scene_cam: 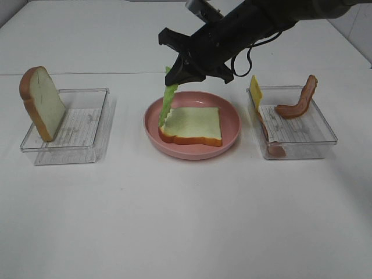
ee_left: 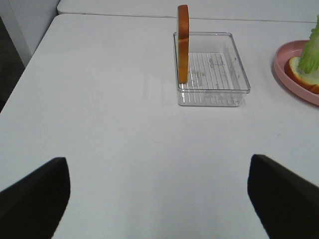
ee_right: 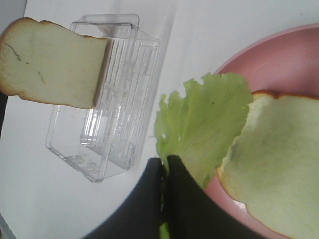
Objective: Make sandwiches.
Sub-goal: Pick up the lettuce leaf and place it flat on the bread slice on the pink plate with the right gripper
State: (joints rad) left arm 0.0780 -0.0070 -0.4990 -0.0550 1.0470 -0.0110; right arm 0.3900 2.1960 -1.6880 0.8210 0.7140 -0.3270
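The green lettuce leaf, now hanging at the plate's rim, will be put down by my right gripper on the middle of the bread slice on the pink plate [scene_cam: 191, 120].
A white bread slice [scene_cam: 192, 125] [ee_right: 279, 174] with orange-brown crust lies flat on the pink plate [scene_cam: 229, 119] [ee_right: 289, 59]. My right gripper [scene_cam: 174, 72] [ee_right: 164, 172] is shut on a green lettuce leaf [scene_cam: 168, 103] [ee_right: 204, 124], which hangs down at the plate's left rim and touches the bread's left edge. A second bread slice [scene_cam: 42, 102] [ee_left: 183, 45] [ee_right: 50, 62] stands upright in the left clear tray [scene_cam: 87, 125] [ee_left: 214, 74]. My left gripper [ee_left: 159, 172] is open and empty over bare table, well short of that tray.
The right clear tray [scene_cam: 308, 131] holds a yellow cheese square [scene_cam: 255, 92] leaning on its left wall, a curved bacon strip [scene_cam: 299, 100] and another bacon strip [scene_cam: 272, 139]. White table [scene_cam: 186, 221] surrounds everything.
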